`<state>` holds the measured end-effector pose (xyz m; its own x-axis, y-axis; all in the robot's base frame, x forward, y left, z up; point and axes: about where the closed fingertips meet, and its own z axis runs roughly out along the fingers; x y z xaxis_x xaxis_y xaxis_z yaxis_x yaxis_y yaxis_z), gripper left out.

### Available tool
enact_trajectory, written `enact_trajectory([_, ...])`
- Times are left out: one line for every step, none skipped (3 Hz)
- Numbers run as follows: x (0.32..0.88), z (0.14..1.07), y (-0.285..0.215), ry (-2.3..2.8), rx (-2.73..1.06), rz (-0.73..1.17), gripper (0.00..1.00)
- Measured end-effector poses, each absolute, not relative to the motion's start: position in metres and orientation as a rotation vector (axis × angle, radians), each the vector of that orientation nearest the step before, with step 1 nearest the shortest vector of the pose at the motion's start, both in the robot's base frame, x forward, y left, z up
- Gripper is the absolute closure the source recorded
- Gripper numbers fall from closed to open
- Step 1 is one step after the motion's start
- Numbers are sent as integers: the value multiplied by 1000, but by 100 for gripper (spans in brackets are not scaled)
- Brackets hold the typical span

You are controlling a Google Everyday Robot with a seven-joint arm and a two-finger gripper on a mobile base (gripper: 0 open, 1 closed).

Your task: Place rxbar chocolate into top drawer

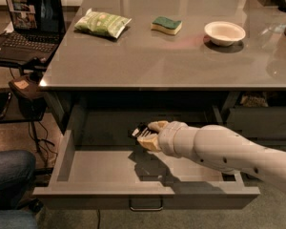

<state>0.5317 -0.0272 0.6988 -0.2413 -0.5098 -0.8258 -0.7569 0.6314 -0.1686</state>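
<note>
The rxbar chocolate, now still several centimetres above the drawer's bottom, will be let go by my gripper on the middle of the drawer's bottom (158, 149), about straight back from the metal handle.
The top drawer (148, 193) is pulled wide open under the grey counter, with a small curved metal handle (146, 206) on its front. My gripper (144, 134) reaches in from the right and hangs over the middle of the drawer. It is shut on the rxbar chocolate (138, 130), a small black wrapper with white markings that sticks out to the left of the fingers. The bar is still several centimetres above the drawer floor.
On the counter (181, 56) lie a pale green chip bag (102, 23), a green-and-yellow sponge (166, 25) and a white bowl (224, 33). An open laptop (26, 25) stands on a side table at left. A person's knee (9, 173) shows at lower left.
</note>
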Motion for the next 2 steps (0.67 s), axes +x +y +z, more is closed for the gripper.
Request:
enact_trajectory([537, 659, -45, 1975, -1052, 215, 100])
enact_trajectory([520, 633, -74, 2012, -1144, 62, 100])
